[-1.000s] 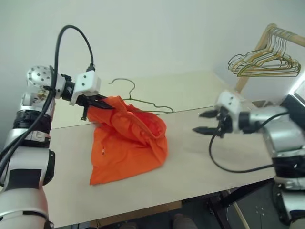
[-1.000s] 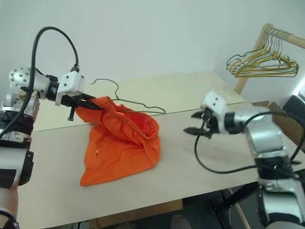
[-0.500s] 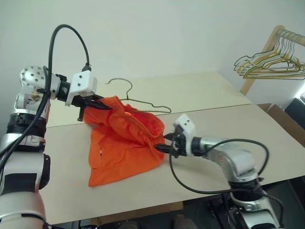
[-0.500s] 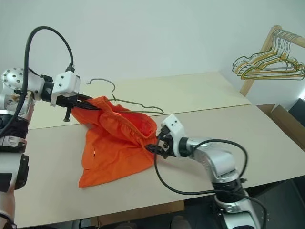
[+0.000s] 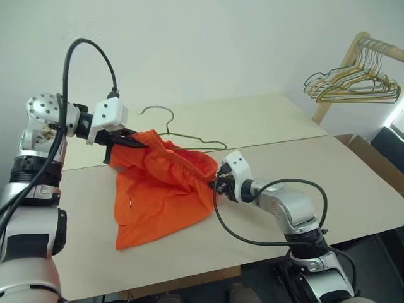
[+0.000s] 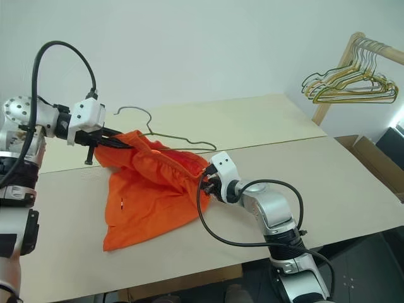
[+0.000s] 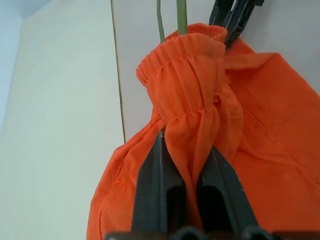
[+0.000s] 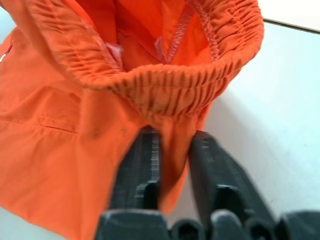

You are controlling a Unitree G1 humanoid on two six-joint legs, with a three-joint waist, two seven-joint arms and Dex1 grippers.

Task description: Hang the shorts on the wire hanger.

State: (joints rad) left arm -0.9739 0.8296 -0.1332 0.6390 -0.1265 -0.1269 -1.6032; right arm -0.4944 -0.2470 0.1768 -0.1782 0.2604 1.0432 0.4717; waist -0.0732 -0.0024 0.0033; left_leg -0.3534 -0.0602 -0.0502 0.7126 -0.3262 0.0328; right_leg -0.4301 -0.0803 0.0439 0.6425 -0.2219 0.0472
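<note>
I need to release the waistband of the orange shorts from my right gripper around the wire hanger's bare end (image 5: 236, 148), above the table seam.
The orange shorts (image 5: 161, 196) lie on the table with their gathered waistband lifted and held open between my two grippers. My left gripper (image 5: 129, 140) is shut on the far left part of the waistband (image 7: 192, 125), holding it above the table. At the waistband's near right edge, my right gripper (image 5: 216, 184) is shut, with orange fabric (image 8: 150, 90) pinched between its fingers (image 8: 145, 155). The thin dark wire hanger (image 5: 189, 136) reaches into the shorts' open waistband. Its hook points to the far left and part of it is hidden by the fabric.
A wooden rack with a bunch of gold and green hangers (image 5: 353, 85) stands at the far right. A seam (image 5: 297, 140) runs across the light table. The table's near edge (image 5: 189, 278) is close below the shorts. A cardboard box (image 6: 372, 158) stands beside the table's right end.
My right gripper swung left from open in the air at the right down to the shorts' waistband and shut on it. The left gripper kept its hold.
</note>
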